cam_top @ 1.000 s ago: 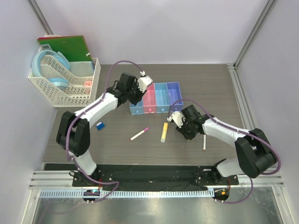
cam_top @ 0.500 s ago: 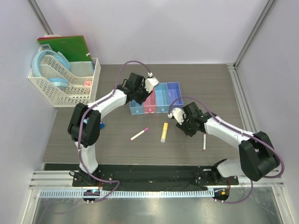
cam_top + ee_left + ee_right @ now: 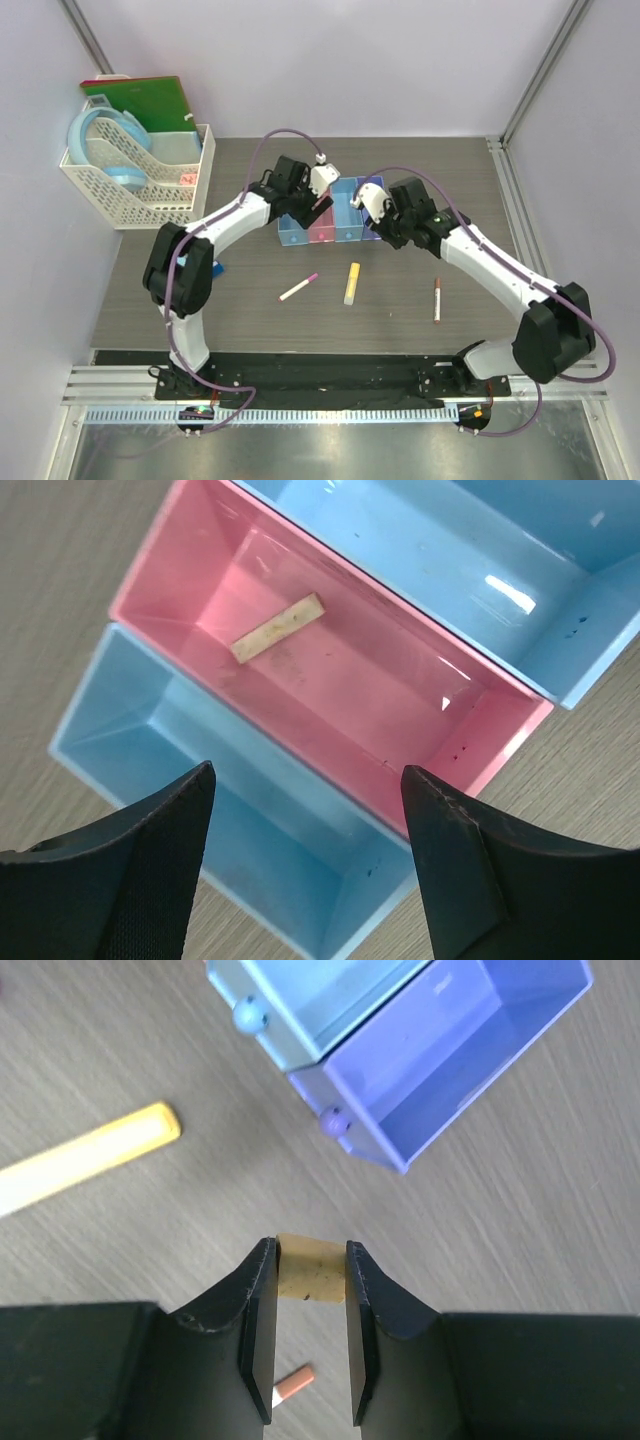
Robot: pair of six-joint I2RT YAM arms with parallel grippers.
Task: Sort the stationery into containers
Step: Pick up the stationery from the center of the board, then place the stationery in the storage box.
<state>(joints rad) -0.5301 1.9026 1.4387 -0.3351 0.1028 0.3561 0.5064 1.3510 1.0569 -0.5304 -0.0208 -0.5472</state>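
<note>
I will close my left gripper on the white body [image 3: 288,295] of the pink-ended pen, near the end that is away from the pen's pink cap.
The containers [image 3: 332,211] stand in a row of four joined bins: blue, pink, light blue, purple. My left gripper [image 3: 307,775] hangs open above the blue bin [image 3: 230,770] and the pink bin [image 3: 380,695]. A tan eraser [image 3: 278,628] lies flat in the pink bin. My right gripper [image 3: 310,1250] is shut on a second tan eraser [image 3: 312,1275], above the table just short of the purple bin [image 3: 470,1050]. A yellow marker [image 3: 352,283], a pink-ended pen [image 3: 298,287] and a dark-red-ended pen [image 3: 437,299] lie on the table. A small blue cube [image 3: 214,267] peeks out beside the left arm.
A white lattice basket [image 3: 140,195] at the back left holds a green book [image 3: 140,98] and pale blue rings [image 3: 105,140]. Metal frame posts rise at the back corners. Both arms [image 3: 470,255] arch over the middle of the table towards the bins.
My left gripper has opened over the bins, and a tan eraser now lies in the pink one. My right gripper has carried its eraser from the table's middle up towards the purple bin.
</note>
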